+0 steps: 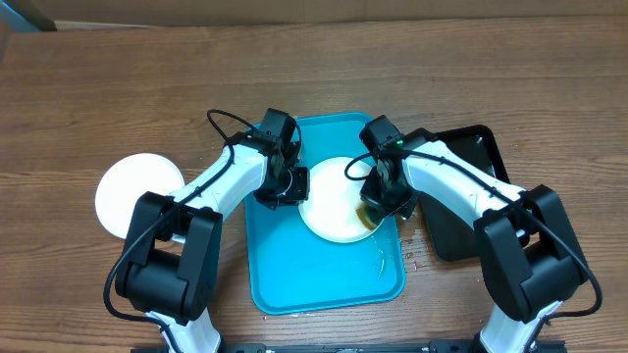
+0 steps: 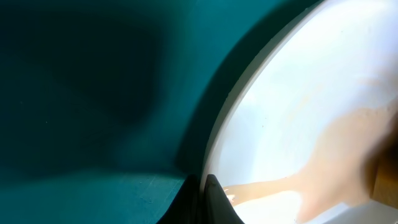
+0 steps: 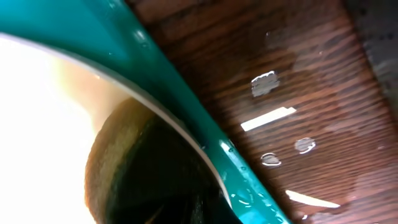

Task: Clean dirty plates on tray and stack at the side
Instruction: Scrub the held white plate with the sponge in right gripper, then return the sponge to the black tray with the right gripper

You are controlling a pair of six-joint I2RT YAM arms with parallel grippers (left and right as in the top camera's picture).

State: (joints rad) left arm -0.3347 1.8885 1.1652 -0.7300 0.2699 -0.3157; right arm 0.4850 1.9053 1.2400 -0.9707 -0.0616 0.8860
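Note:
My right gripper will release the brown sponge in the black tray [image 1: 455,210], near the edge next to the turquoise tray.
A white plate [image 1: 332,204] lies on the turquoise tray [image 1: 324,279]. My left gripper [image 1: 292,186] is shut on the plate's left rim; in the left wrist view the dark fingertips [image 2: 204,190] pinch the plate's [image 2: 298,112] edge over the tray floor [image 2: 93,93]. My right gripper [image 1: 381,204] is shut on a brown sponge [image 1: 370,220] pressed on the plate's right edge. In the right wrist view the sponge [image 3: 124,168] sits on the plate [image 3: 37,124] beside the tray rim [image 3: 186,93]. Another white plate [image 1: 132,191] lies on the table at the left. A third plate is out of view.
A glossy black tray [image 1: 461,211] stands just right of the turquoise tray, under my right arm. Water drops [image 3: 273,118] lie on the wooden table [image 1: 118,88] beside the tray's right rim. A wet streak [image 1: 381,263] marks the tray's front right.

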